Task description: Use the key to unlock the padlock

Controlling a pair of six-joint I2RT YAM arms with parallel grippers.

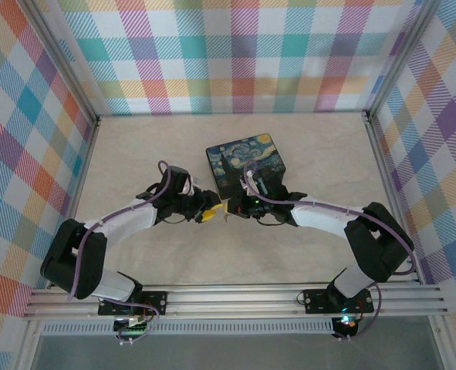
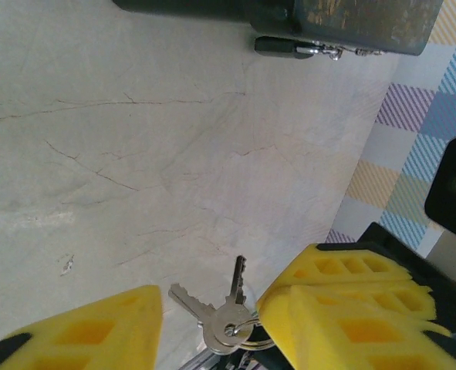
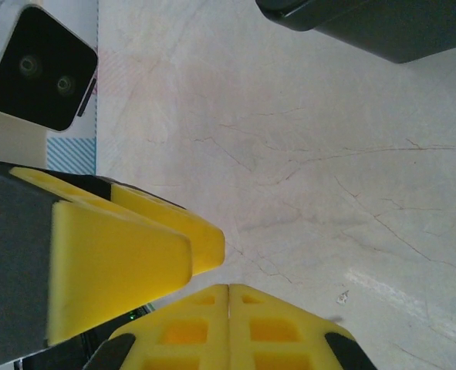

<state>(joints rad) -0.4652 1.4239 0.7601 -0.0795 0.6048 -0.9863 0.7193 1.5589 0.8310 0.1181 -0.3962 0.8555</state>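
Observation:
I need to put the keys down and take them by their heads (image 2: 226, 325), because my right gripper holds them by their ring with the blades splayed.
The padlock (image 2: 289, 47), a small dark body with a thin silvery shackle, hangs on the front of the dark box (image 2: 351, 19) at the top of the left wrist view. The key (image 2: 226, 317) is one of two silvery keys on a ring, lifted off the table in the gap of my open left gripper (image 2: 212, 302). The ring runs in behind the yellow fingers (image 2: 332, 268) of my right gripper (image 3: 229, 287), which is shut, seemingly on that ring. In the top view both grippers meet tip to tip, left (image 1: 211, 212) and right (image 1: 229, 206), just in front of the box (image 1: 245, 163).
The box has a starry-night painted lid and stands mid-table behind the grippers. Bare marble tabletop (image 1: 305, 254) lies around them. Checked walls (image 1: 228, 54) with metal rails close in the back and both sides. The left wrist camera (image 3: 42, 69) sits close to my right fingers.

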